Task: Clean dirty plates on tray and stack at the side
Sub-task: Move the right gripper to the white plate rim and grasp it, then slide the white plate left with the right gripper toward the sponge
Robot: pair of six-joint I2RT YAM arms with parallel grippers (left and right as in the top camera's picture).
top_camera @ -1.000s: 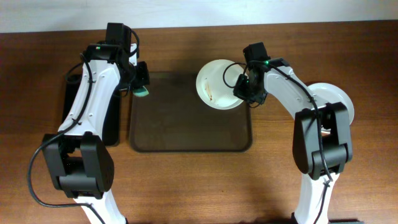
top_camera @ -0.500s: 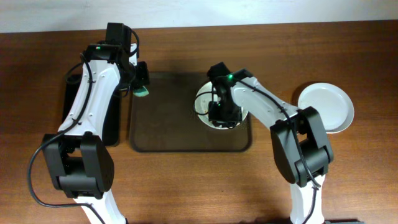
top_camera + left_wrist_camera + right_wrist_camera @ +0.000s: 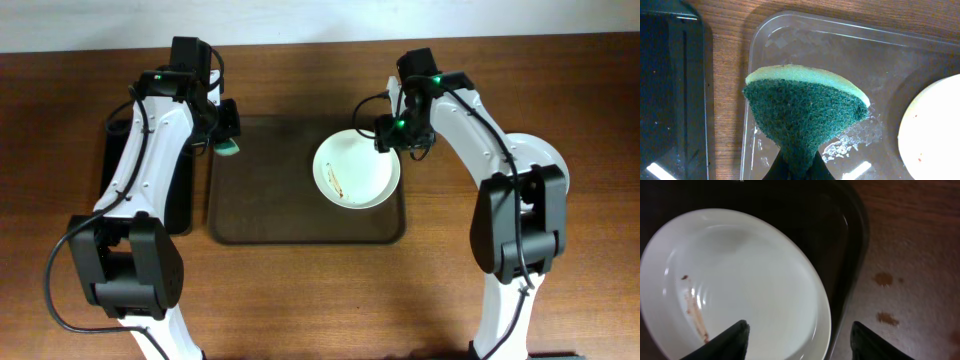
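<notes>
Next, my right gripper grabs the plate's rim (image 3: 398, 173), pulls it inward and holds it steady, since the smeared plate is at the brown tray's edge, far from the sponge.
One white plate (image 3: 357, 170) lies flat on the right part of the dark brown tray (image 3: 270, 195), with a thin reddish-brown smear on its left side. In the right wrist view this plate (image 3: 740, 280) fills the left and its rim passes between the spread fingers. My right gripper (image 3: 391, 137) (image 3: 800, 340) is open above the plate's far right edge and holds nothing. A second white plate (image 3: 545, 165) rests on the table at the right, partly hidden by the right arm. My left gripper (image 3: 224, 138) (image 3: 800, 172) is shut on a green and yellow sponge (image 3: 805, 110) over the tray's far left corner (image 3: 920, 60).
A smaller black glossy tray (image 3: 182, 195) (image 3: 670, 100) lies left of the brown tray, partly under the left arm. The wooden table (image 3: 920, 280) beside the tray's right rim (image 3: 852, 255) carries small brown spots.
The right gripper set the tilted plate down flat on the tray, opened, and drew back to the plate's far right edge. The left arm and sponge stayed still.
</notes>
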